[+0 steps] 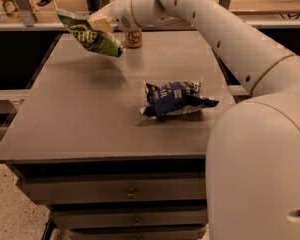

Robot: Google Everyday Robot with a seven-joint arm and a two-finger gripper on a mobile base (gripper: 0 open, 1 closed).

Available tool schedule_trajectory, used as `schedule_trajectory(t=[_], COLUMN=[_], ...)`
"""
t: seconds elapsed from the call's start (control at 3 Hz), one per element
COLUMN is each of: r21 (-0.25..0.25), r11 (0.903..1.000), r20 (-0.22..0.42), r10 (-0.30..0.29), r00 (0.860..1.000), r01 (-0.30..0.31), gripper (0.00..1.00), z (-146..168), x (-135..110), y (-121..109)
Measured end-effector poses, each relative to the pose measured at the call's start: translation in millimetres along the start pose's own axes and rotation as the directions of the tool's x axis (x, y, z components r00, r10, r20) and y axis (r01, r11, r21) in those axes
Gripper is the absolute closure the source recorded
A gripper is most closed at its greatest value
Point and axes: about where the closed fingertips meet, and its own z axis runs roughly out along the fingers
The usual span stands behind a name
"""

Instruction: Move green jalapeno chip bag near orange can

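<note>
Next, I let go of the green jalapeno chip bag on the table (136, 57) in front of the orange can. The bag is still hanging tilted above the table.
The green jalapeno chip bag (87, 35) hangs in the air above the far left part of the grey table (90, 119), tilted, with its white-grey patch facing me. My gripper (101, 22) is shut on the bag's upper right edge. The orange can (133, 38) stands upright at the table's far edge, just right of the bag and partly hidden behind my wrist. Bag and can are close but apart.
A dark blue-and-white snack bag (174, 99) lies on the table's middle right. My white arm (230, 39) spans the right side above the table. A shelf rail (30, 26) runs behind the table. Drawers (125, 191) sit below the front edge.
</note>
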Motion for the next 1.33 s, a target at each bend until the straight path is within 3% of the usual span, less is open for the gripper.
schedule_trajectory(t=[0.33, 0.67, 1.33], r21=[-0.033, -0.017, 0.063], r11=[0.9995, 0.9997, 0.9955], r20=[-0.005, -0.029, -0.066], r10=[0.002, 0.018, 0.075], r00=[1.0, 0.999, 0.995], r01=[-0.002, -0.018, -0.07], gripper=[1.0, 1.0, 1.0], z=[-16, -37, -73], x=[2, 9, 32], y=[-14, -25, -38])
